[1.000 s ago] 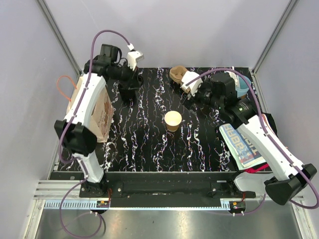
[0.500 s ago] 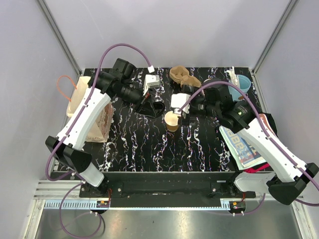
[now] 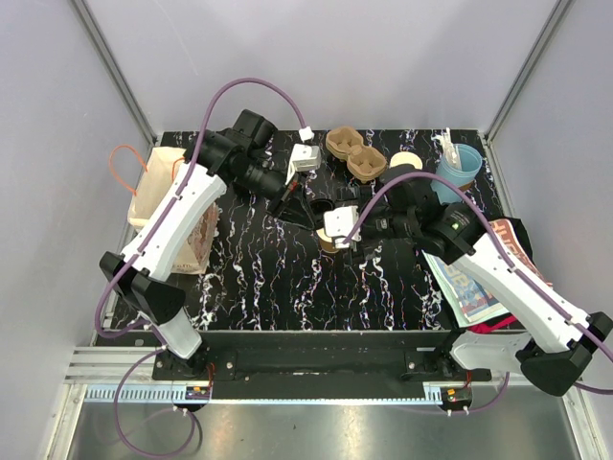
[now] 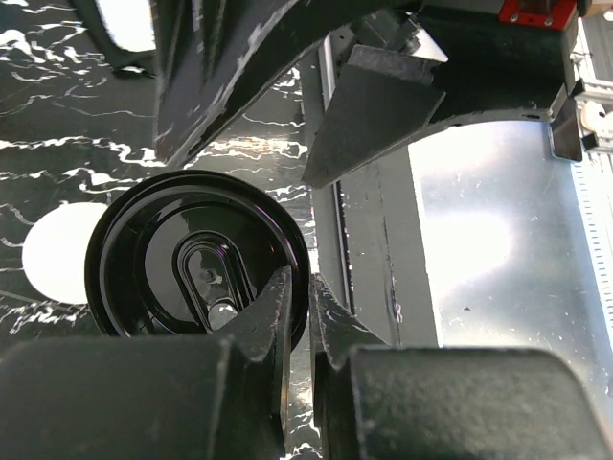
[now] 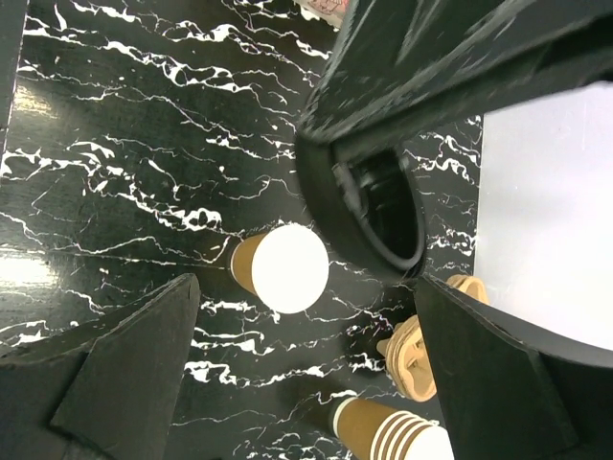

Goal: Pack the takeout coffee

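Observation:
The lid slants in my left gripper, so my right gripper needs to take the lid's free edge (image 4: 230,184) before my left gripper opens and regrasps it from another side.
The takeout coffee cup (image 5: 281,268) stands lidless on the black marbled table (image 3: 259,278), tan with a pale inside. In the top view my right arm mostly hides it. My right gripper (image 5: 306,283) is open above it, one finger to each side, not touching. The round black lid (image 4: 196,254) hangs tilted in the air beside and above the cup. My left gripper (image 4: 299,280) is shut on the lid's rim. In the top view the left gripper (image 3: 308,209) and lid (image 3: 323,206) sit right against the right gripper (image 3: 337,240) at mid-table.
A brown paper bag (image 3: 182,216) lies at the table's left edge. Along the back are a tan cup carrier (image 3: 352,153), a stack of nested tan cups (image 5: 393,436) and a light blue cup (image 3: 462,165). A printed magazine (image 3: 469,278) lies at the right.
My left arm swung from the far left back to mid-table, carrying the lid up beside the cup. My right gripper moved left from the back and now hangs over the cup.

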Robot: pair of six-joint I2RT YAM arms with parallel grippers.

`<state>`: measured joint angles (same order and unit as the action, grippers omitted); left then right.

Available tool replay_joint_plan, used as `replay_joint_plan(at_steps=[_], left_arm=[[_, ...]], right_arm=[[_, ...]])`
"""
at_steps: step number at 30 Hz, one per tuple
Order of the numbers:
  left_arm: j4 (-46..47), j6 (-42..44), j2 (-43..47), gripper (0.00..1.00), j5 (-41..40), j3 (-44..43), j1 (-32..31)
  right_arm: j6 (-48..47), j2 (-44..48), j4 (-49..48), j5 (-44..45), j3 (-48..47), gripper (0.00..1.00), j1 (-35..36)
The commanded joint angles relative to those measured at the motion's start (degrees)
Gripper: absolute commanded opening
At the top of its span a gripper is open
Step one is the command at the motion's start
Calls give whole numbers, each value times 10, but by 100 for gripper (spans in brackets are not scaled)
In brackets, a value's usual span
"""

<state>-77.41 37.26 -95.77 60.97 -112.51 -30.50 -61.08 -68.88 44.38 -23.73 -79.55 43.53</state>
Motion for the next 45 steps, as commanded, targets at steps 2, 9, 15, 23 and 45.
replay_joint_plan(at_steps=[2, 9, 15, 23, 45], left_arm=[[-111, 16, 1, 0, 27, -7, -17], [-111, 23, 14, 0, 35, 8, -22], [-111, 28, 28, 0, 35, 23, -22], [-111, 30, 30, 0, 41, 23, -22], [-106, 26, 34, 91, -79, -92, -31]], right_arm=[[1, -13, -35, -13, -11, 100, 9], [11, -42, -38, -11, -40, 97, 12], [35, -51, -36, -29, -58, 80, 12], [41, -45, -39, -42, -44, 44, 12], [101, -13, 13, -106, -27, 14, 11]])
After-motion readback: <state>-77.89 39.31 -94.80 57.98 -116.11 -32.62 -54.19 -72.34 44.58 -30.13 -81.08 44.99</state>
